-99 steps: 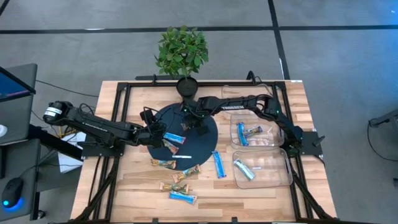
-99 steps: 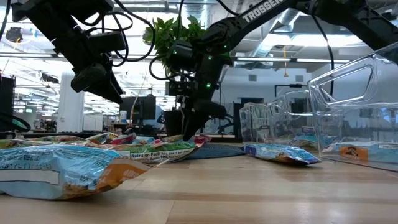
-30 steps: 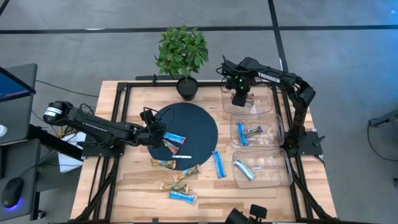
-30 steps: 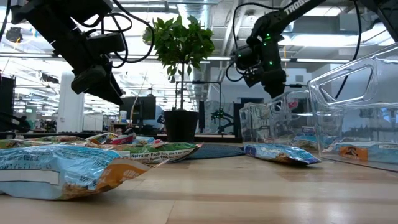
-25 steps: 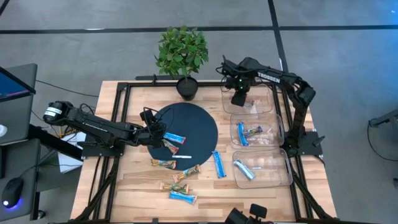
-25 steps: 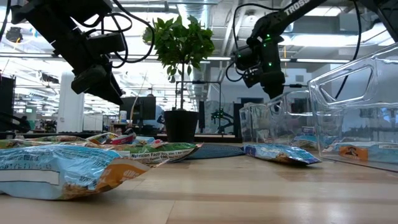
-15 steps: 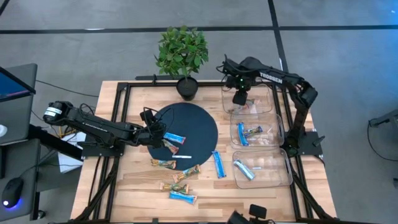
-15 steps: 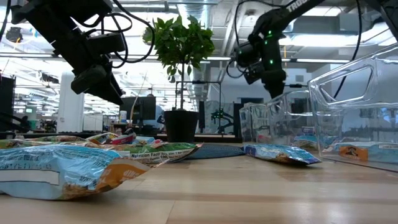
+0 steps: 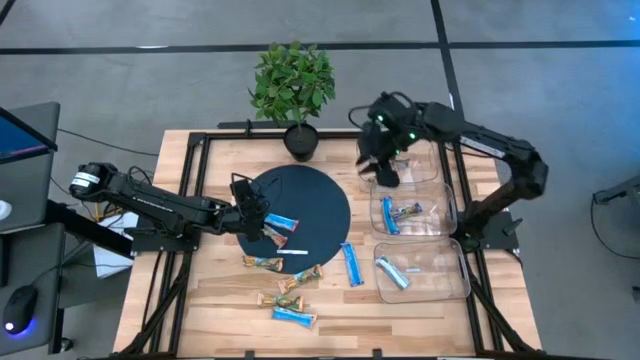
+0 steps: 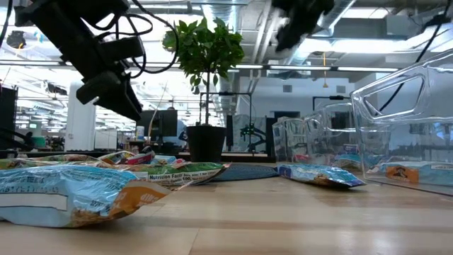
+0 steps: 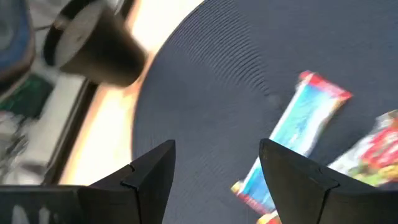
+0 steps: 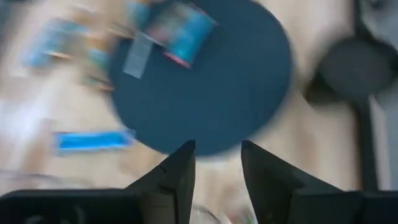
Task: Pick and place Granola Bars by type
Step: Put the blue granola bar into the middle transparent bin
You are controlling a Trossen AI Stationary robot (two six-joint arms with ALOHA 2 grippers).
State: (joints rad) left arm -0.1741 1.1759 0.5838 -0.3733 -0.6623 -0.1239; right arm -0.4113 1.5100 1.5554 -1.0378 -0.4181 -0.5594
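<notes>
The middle of the blue bar [image 9: 351, 262] that lies on the wood between the dark round mat and the near clear tray will be gripped by my left gripper.
Granola bars lie around a dark round mat [image 9: 305, 205]. A blue bar [image 9: 281, 222] and a red-orange one [image 9: 275, 237] rest flat on the mat's left part. A blue bar [image 9: 352, 264], a green-yellow one [image 9: 262, 263] and several more lie flat on the wood nearer me. My left gripper [image 9: 258, 215] hovers open over the mat's left edge, with the blue bar [image 11: 298, 134] just ahead of its fingers. My right gripper [image 9: 385, 172] hangs open and empty, high above the left rim of the far clear tray [image 9: 425, 165], looking down on the mat [image 12: 205, 81].
Three clear trays line the table's right side. The middle tray [image 9: 440, 225] holds a blue bar and a green-brown one, and the near tray [image 9: 450, 285] holds a pale blue bar. A potted plant [image 9: 297, 135] stands at the far edge. A thin white strip [image 9: 293, 251] lies at the mat's near rim.
My right gripper has risen from low over the far tray, up out of the low view's middle. It has also swung a little toward the mat, from over the far tray.
</notes>
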